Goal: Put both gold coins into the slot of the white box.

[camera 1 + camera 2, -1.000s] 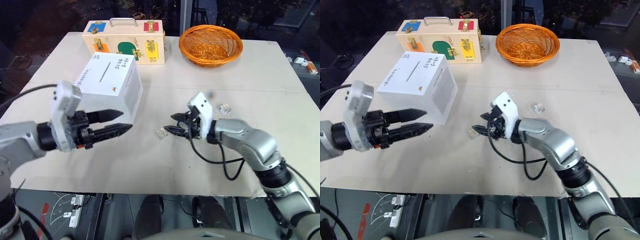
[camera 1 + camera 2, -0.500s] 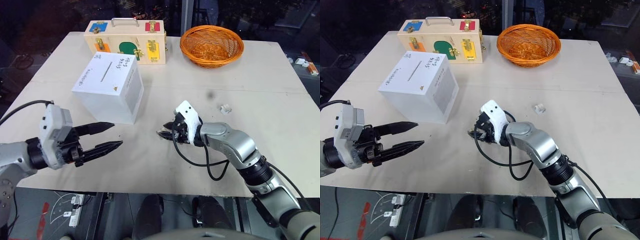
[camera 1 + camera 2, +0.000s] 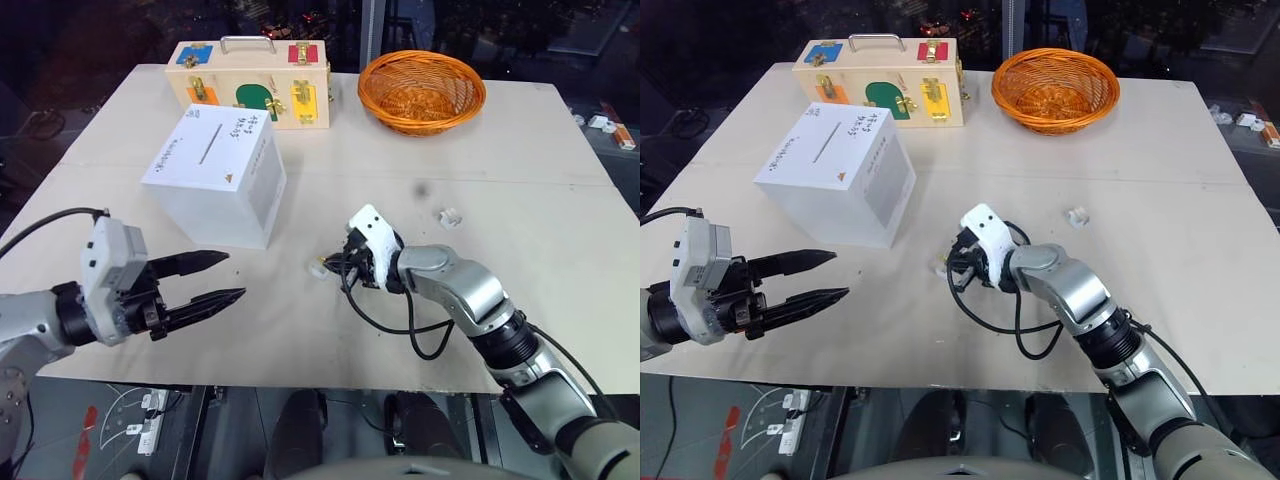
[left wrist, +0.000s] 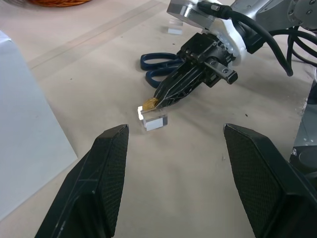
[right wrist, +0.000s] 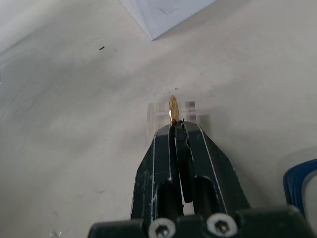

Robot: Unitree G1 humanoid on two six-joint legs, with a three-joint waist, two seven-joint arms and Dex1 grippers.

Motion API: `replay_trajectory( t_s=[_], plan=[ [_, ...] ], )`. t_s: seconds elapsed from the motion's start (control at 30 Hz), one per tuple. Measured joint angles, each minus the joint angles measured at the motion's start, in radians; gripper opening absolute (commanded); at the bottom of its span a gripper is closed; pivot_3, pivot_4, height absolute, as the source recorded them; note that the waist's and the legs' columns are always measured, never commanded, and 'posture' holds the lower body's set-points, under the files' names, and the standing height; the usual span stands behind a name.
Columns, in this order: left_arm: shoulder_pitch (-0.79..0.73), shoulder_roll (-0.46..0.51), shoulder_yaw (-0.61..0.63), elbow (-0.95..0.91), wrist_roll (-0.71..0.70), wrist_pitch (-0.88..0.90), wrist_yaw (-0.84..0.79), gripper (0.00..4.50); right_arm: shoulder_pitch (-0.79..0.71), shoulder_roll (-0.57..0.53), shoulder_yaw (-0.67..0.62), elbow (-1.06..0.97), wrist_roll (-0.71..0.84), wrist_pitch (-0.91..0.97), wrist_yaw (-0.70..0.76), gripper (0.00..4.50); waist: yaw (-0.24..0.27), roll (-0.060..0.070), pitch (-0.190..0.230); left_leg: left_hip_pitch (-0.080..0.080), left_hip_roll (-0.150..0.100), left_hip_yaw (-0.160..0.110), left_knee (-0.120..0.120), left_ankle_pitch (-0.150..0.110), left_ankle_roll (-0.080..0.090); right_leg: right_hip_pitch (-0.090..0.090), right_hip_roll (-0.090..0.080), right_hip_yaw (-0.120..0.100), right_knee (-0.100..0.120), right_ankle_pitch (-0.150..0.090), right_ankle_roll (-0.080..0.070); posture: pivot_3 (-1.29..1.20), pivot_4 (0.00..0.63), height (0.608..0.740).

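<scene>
Next, I close my left gripper on the free edge of the gold coin [image 3: 322, 261] [image 4: 148, 103], which is sticking out between the fingers of my right gripper.
The white box [image 3: 215, 175] stands at the left of the table, its dark slot [image 3: 210, 145] on the top face. In the middle of the table my right gripper [image 4: 157, 101] is shut on a gold coin [image 4: 150, 103], which stands on edge at a small clear block [image 4: 152, 120]. The right wrist view shows this coin [image 5: 173, 110] edge-on between the closed fingertips. My left gripper [image 3: 236, 275] hovers open and empty near the table's front left, in front of the box and apart from it.
A wooden case with coloured latches [image 3: 250, 85] and an orange wicker basket [image 3: 421, 90] stand at the back. Another clear block [image 3: 451, 215] lies to the right. Blue scissors [image 4: 158, 62] lie behind my right gripper.
My right gripper has sunk to the clear block and gone from open to shut on the coin. My left gripper has dropped and drawn back from the box.
</scene>
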Motion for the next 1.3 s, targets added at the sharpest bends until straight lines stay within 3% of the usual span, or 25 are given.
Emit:
replay_trajectory(
  t_s=[0.3, 0.47, 0.5, 0.57, 0.6, 0.63, 0.73, 0.83, 1.0, 1.3],
  plan=[
    [-0.037, 0.016, -0.002, -0.004, -0.108, 0.124, 0.105, 3.12, -0.003, -0.030, -0.056, -0.067, 0.024, -0.019, 0.063, 0.06, 0.002, 0.000, 0.000, 0.000, 0.000, -0.001, 0.000, 0.000, 0.000, 0.000, 0.000, -0.001, 0.000, 0.000, 0.000, 0.00, 0.150, 0.726],
    [-0.190, 0.028, -0.053, 0.019, -0.302, 0.255, 0.207, 3.12, -0.004, -0.082, -0.138, -0.158, 0.112, -0.017, 0.146, 0.06, 0.007, 0.000, 0.000, -0.001, 0.000, -0.002, 0.000, 0.000, 0.000, 0.001, 0.000, -0.001, 0.000, 0.000, 0.000, 0.00, 0.150, 0.726],
    [-0.232, 0.032, -0.074, 0.026, -0.348, 0.278, 0.230, 2.69, -0.007, -0.105, -0.168, -0.191, 0.142, -0.014, 0.169, 0.00, 0.006, 0.000, 0.000, 0.000, 0.000, -0.001, 0.001, 0.000, 0.000, 0.001, 0.000, -0.001, 0.000, 0.000, 0.000, 0.00, 0.150, 0.726],
    [-0.283, 0.034, -0.105, 0.035, -0.396, 0.301, 0.258, 2.55, -0.011, -0.135, -0.206, -0.228, 0.181, -0.005, 0.197, 0.00, 0.003, 0.000, 0.000, 0.000, 0.000, -0.001, 0.000, 0.000, 0.000, 0.001, 0.000, -0.001, 0.000, 0.000, 0.000, 0.00, 0.150, 0.726],
    [-0.321, 0.031, -0.137, 0.039, -0.409, 0.306, 0.273, 1.97, -0.010, -0.160, -0.225, -0.249, 0.206, 0.009, 0.213, 0.00, 0.003, 0.000, 0.000, 0.000, 0.000, -0.001, 0.000, 0.000, 0.000, 0.001, 0.000, -0.001, 0.000, 0.000, 0.000, 0.00, 0.150, 0.726],
    [-0.363, 0.025, -0.170, 0.040, -0.415, 0.306, 0.286, 1.52, -0.011, -0.189, -0.239, -0.270, 0.230, 0.020, 0.231, 0.00, 0.004, 0.001, 0.001, 0.000, 0.000, -0.002, 0.000, 0.000, 0.000, 0.000, 0.000, -0.001, 0.000, 0.000, 0.000, 0.00, 0.150, 0.726],
    [-0.465, -0.003, -0.277, 0.055, -0.418, 0.304, 0.301, 1.52, -0.017, -0.239, -0.280, -0.328, 0.298, 0.049, 0.270, 0.00, 0.001, 0.002, 0.001, 0.000, 0.000, -0.001, 0.000, 0.000, 0.000, 0.000, 0.001, 0.000, -0.001, 0.000, 0.000, 0.00, 0.150, 0.726],
    [-0.530, -0.023, -0.341, 0.074, -0.411, 0.300, 0.291, 0.89, -0.027, -0.251, -0.290, -0.356, 0.330, 0.055, 0.281, 0.00, 0.004, 0.002, 0.001, 0.000, 0.000, -0.001, 0.000, 0.000, 0.000, 0.000, 0.001, 0.000, -0.001, 0.000, 0.000, 0.00, 0.150, 0.726],
    [-0.585, -0.041, -0.435, 0.105, -0.354, 0.268, 0.241, 0.89, -0.034, -0.264, -0.294, -0.386, 0.373, 0.054, 0.283, 0.00, 0.002, 0.002, 0.001, 0.000, 0.000, -0.001, 0.000, 0.000, 0.000, 0.000, 0.001, 0.001, -0.001, 0.000, 0.000, 0.00, 0.150, 0.726],
    [-0.597, -0.047, -0.464, 0.126, -0.312, 0.235, 0.193, 0.89, -0.033, -0.272, -0.294, -0.391, 0.401, 0.043, 0.282, 0.00, 0.004, 0.002, 0.001, 0.000, 0.000, -0.001, 0.000, 0.000, 0.000, 0.000, 0.001, 0.001, -0.001, 0.000, 0.000, 0.00, 0.150, 0.726]
  ],
)
